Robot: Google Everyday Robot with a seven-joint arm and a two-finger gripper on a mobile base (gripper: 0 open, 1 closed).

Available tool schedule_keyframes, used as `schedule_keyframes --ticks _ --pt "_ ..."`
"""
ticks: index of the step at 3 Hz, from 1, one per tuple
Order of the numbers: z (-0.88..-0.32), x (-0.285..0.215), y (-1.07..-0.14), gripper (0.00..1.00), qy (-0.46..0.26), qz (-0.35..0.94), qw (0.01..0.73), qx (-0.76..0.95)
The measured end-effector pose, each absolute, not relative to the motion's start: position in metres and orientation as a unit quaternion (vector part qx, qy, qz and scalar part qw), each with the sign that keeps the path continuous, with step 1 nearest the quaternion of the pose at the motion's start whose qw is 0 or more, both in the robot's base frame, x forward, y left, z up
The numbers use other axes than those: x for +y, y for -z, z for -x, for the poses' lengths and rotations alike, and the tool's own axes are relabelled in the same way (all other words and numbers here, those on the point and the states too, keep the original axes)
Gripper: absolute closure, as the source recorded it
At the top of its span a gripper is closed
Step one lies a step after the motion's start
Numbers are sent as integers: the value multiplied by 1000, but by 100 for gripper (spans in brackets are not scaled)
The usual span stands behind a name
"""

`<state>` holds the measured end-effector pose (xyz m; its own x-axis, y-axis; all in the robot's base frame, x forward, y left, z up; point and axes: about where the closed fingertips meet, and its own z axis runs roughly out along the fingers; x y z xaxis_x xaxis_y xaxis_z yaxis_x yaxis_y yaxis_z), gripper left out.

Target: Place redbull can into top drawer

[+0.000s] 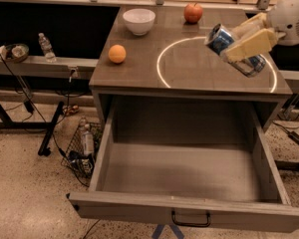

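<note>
The redbull can will be released near the middle of the top drawer's grey bottom [194,146], behind the black handle.
The redbull can [224,43], blue and silver with a shiny end facing left, is held tilted in my gripper [246,44] above the right part of the cabinet top. The cream-coloured fingers [250,45] are shut on the can's body. The arm comes in from the upper right. The top drawer [184,171] is pulled wide open below the cabinet top, its grey inside bare, with a small black handle [191,219] centred on its front panel. The can is over the tabletop, behind the drawer opening.
An orange [117,54], a white bowl [139,21] and a red apple [193,13] sit on the cabinet top [139,68]. A water bottle [46,47] stands on a shelf at left. Cables and a wire basket [82,151] lie on the floor left of the drawer.
</note>
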<state>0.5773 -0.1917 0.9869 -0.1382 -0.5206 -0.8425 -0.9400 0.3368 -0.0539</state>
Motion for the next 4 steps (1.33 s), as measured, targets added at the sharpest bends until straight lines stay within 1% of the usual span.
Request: schedule_keyframes --ticks 1,2,3,4 --pt "-541 -181 -950 100 -258 510 421 704" --pt "-528 -151 -863 100 -280 548 372 695" --pt "-522 -142 -776 100 -286 575 314 700" --pt "-529 -149 -726 100 -253 564 299 727"
